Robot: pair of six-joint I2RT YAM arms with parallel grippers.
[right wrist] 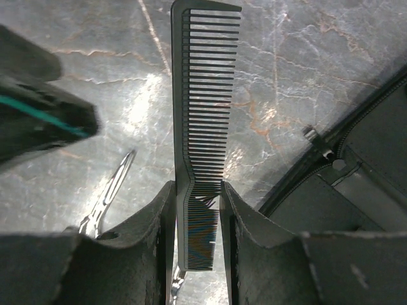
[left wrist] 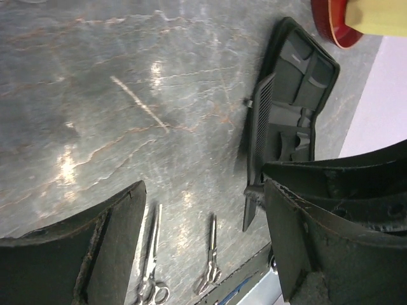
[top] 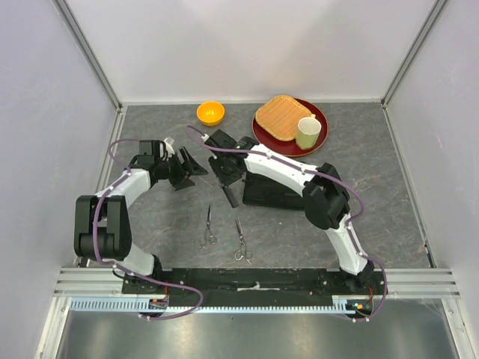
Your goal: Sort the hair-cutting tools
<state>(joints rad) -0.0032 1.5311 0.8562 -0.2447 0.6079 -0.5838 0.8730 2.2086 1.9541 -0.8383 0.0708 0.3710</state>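
The robot's right gripper is pinching the comb edgewise at the fine teeth, so next the left gripper takes the comb's wide-toothed part (right wrist: 206,82) before the right gripper takes the comb's flat sides.
My right gripper (top: 227,179) is shut on a black comb (top: 231,197), just left of the open black case (top: 273,191). In the right wrist view the comb (right wrist: 203,108) sticks out from between my fingers (right wrist: 156,222), its fine teeth pinched and its wide teeth pointing away. Two silver scissors (top: 209,226) (top: 240,241) lie side by side on the table nearer the arm bases. They also show in the left wrist view (left wrist: 151,260) (left wrist: 210,257). My left gripper (top: 191,168) is open and empty, just left of the right gripper. A second comb is not in view.
An orange bowl (top: 210,113) stands at the back. A red plate (top: 320,120) at the back right holds a woven orange item and a pale cup (top: 307,133). White walls close in the grey stone-patterned table (top: 150,224).
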